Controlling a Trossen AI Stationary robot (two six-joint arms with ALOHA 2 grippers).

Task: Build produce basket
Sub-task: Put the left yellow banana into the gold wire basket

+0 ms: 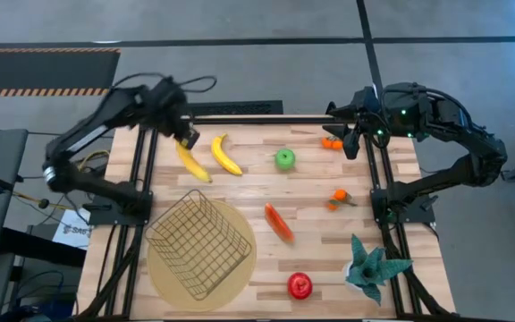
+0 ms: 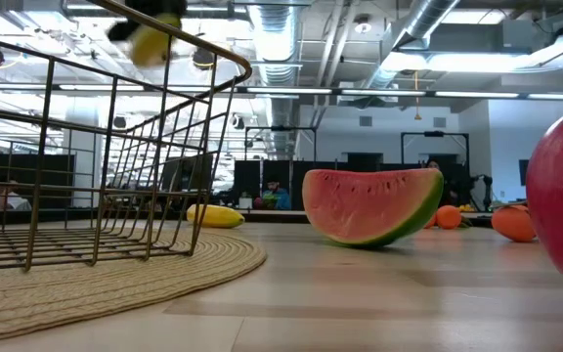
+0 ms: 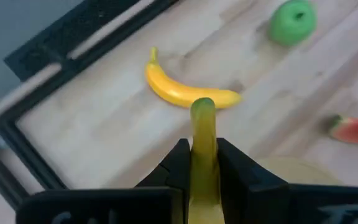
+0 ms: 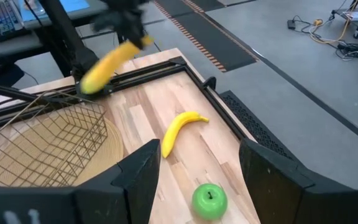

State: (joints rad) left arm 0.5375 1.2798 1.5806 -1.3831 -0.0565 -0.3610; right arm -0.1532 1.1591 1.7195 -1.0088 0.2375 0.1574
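The robot's left gripper will release the banana inside the wire basket (image 1: 215, 245), on the half nearer the watermelon wedge.
My left gripper (image 1: 186, 136) hangs over the table's far left corner, shut on a yellow banana (image 1: 193, 161), which also shows in the right wrist view (image 4: 107, 65) and blurred in the low view (image 2: 151, 41). The second banana (image 1: 225, 154) lies on the table beside it. The green apple (image 1: 284, 159), the watermelon wedge (image 1: 278, 222), the leafy oranges (image 1: 338, 197) (image 1: 331, 141) and the red fruit (image 1: 299, 285) rest on the wood. The wire basket (image 1: 199, 240) stands on the tan disc. My right gripper (image 1: 351, 139) is open at the far right, by one orange. My left gripper (image 3: 202, 144) pinches the banana between its two fingers (image 3: 176, 165), close to its far end (image 4: 132, 43). The fingers lie across it. The banana is lifted clear of the table, and its free end (image 3: 202, 109) slants out and down past the fingertips.
The tan woven disc (image 1: 173, 282) lies at the near left under the basket. A teal spiky plant (image 1: 372, 266) stands at the near right. Dark frame rails (image 1: 240, 116) run along the table's far edge and both sides. Bare wood lies between the fruits.
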